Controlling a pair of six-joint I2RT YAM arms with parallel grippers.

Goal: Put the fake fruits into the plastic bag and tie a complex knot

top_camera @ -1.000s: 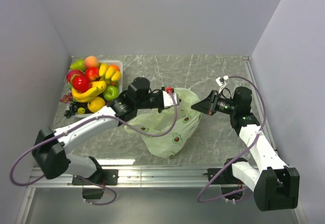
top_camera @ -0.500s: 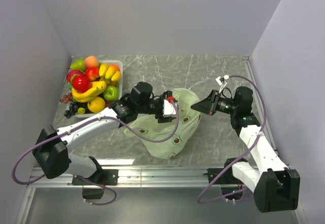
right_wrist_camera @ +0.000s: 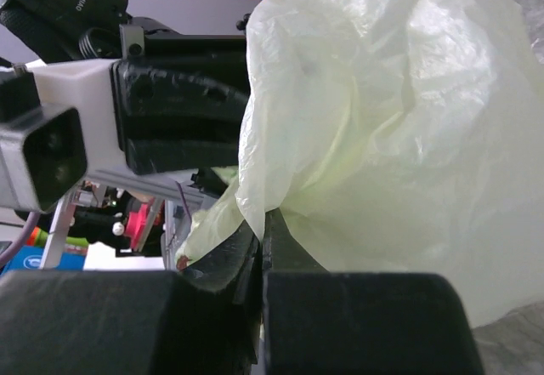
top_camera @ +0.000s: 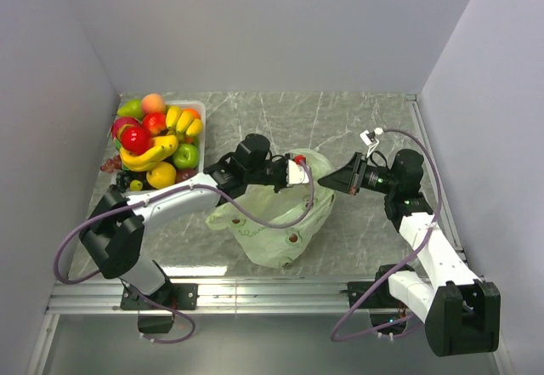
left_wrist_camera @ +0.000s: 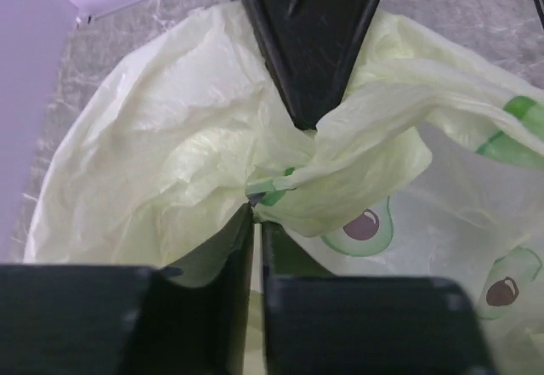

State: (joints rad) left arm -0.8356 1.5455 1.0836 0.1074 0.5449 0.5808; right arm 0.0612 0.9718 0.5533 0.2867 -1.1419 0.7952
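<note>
The right gripper pinches a thin edge of the bag beside the left gripper's bunched fold, so the robot should open its right gripper and take over that fold (left_wrist_camera: 285, 186).
The pale-green plastic bag (top_camera: 274, 218), printed with avocados, lies crumpled mid-table. My left gripper (top_camera: 309, 173) is shut on a bunched fold of the bag's upper edge, seen in the left wrist view (left_wrist_camera: 256, 207). My right gripper (top_camera: 328, 181) is shut on the bag's plastic right beside it, seen in the right wrist view (right_wrist_camera: 265, 219). The right gripper's black fingers (left_wrist_camera: 310, 43) meet the same bunch from above in the left wrist view. The fake fruits (top_camera: 158, 139) are piled in a white perforated basket at the far left. I see no knot and no fruit inside the bag.
The white basket (top_camera: 200, 108) stands by the left wall with dark grapes (top_camera: 120, 184) spilling at its near edge. The left wrist's camera block (right_wrist_camera: 47, 150) sits close to the right gripper. Walls close in the table on the left, back and right.
My left gripper has moved right and slightly back, bringing its hold on the bag up against the right gripper. The bag's top has bunched between them. The right arm barely moved.
</note>
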